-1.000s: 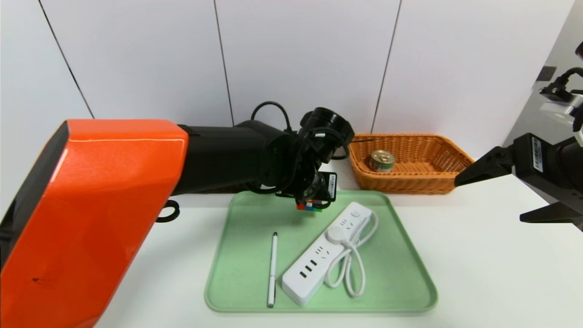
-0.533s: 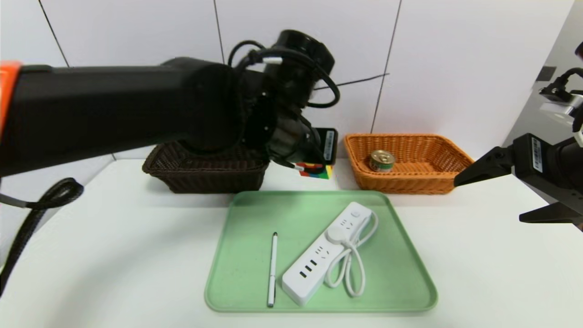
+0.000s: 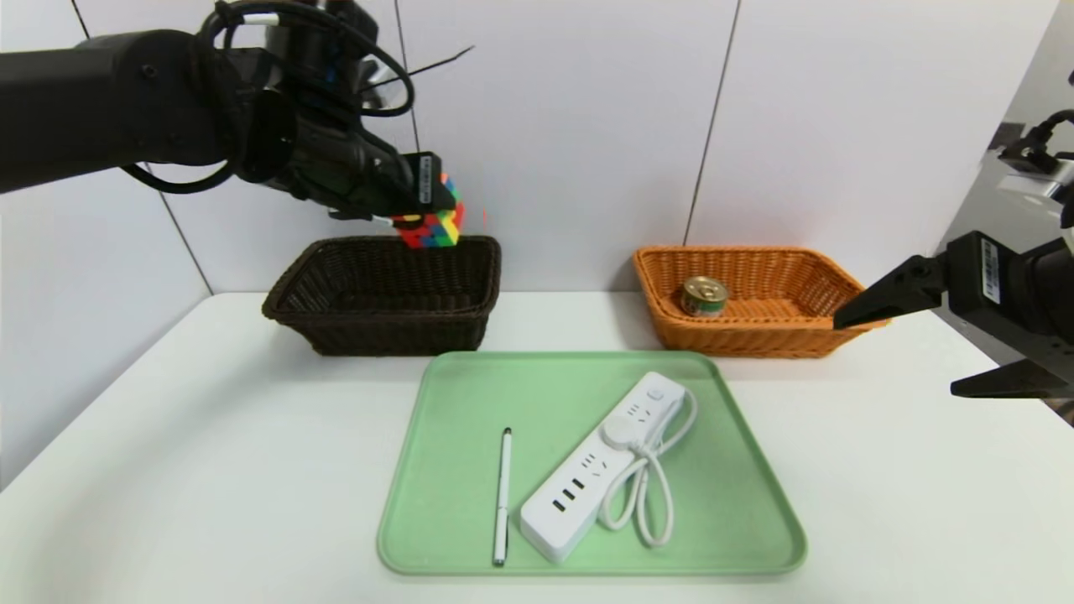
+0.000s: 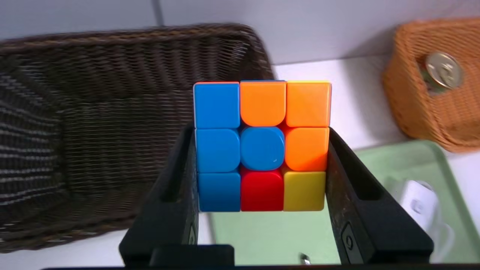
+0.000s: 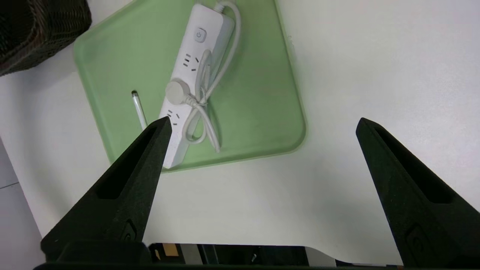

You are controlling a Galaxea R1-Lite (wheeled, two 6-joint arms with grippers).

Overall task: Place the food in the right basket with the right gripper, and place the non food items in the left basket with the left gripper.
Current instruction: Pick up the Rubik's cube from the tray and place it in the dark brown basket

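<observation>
My left gripper should release the multicoloured puzzle cube in the dark brown basket's end [image 3: 350, 291] [image 4: 87, 140] that is farthest from the tin can.
My left gripper [image 3: 430, 220] is shut on the multicoloured puzzle cube [image 3: 435, 225] [image 4: 262, 146], holding it in the air above the right end of the dark brown left basket [image 3: 382, 323] [image 4: 56, 112]. The food, a small tin can [image 3: 703, 295] [image 4: 442, 71], lies inside the orange-tan right basket [image 3: 755, 335]. A white power strip [image 3: 600, 466] [image 5: 191, 82] with its looped cord and a slim white pen [image 3: 503, 495] [image 5: 139, 110] rest on the green tray [image 3: 738, 537]. At the far right my right gripper [image 3: 898, 348] [image 5: 262, 123] hangs open over bare table, with nothing in it.
The white table [image 3: 210, 470] runs out to the wall panels behind both baskets. The tray [image 5: 262, 112] sits front and centre, between the baskets and the table's near edge. A black camera is mounted on the right arm.
My left arm has risen and swung left, carrying the cube from just above the tray's back edge to above the dark brown basket. The right gripper has barely moved.
</observation>
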